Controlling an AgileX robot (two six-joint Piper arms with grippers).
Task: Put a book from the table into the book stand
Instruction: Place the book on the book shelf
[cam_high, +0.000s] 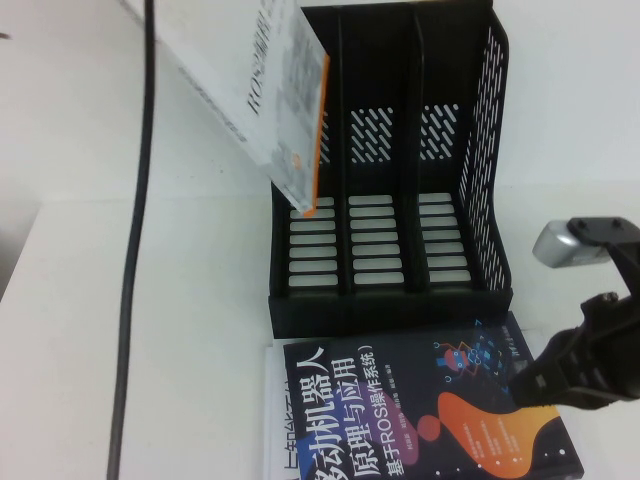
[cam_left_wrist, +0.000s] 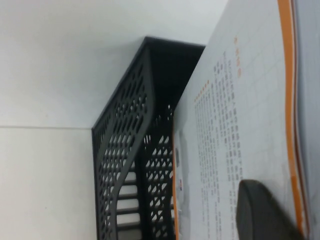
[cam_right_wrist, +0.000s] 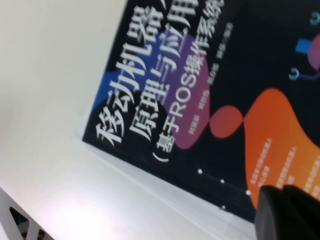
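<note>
Next, my left gripper lets go of the white book, upright in the book stand's slot (cam_high: 303, 262) (cam_left_wrist: 131, 205) farthest from my right gripper.
The black book stand (cam_high: 390, 300) with three slots stands mid-table. A white book with an orange edge (cam_high: 270, 90) hangs tilted over its left slot, its lower corner at that slot's opening. My left gripper (cam_left_wrist: 280, 220) is shut on this book; one dark finger (cam_left_wrist: 262, 212) presses its printed cover (cam_left_wrist: 235, 125), next to the stand's mesh wall (cam_left_wrist: 125, 150). The left gripper is hidden in the high view. A dark book with an orange blob (cam_high: 400, 420) lies flat before the stand. My right gripper (cam_high: 525, 385) is shut, hovering over that book's right edge (cam_right_wrist: 210, 90), fingertips together (cam_right_wrist: 287, 212).
A black cable (cam_high: 135, 250) runs down the left of the white table. A white book or sheet (cam_high: 275, 420) lies under the dark book, its edge showing on the left. The right arm's silver wrist camera (cam_high: 560, 245) is beside the stand's right wall.
</note>
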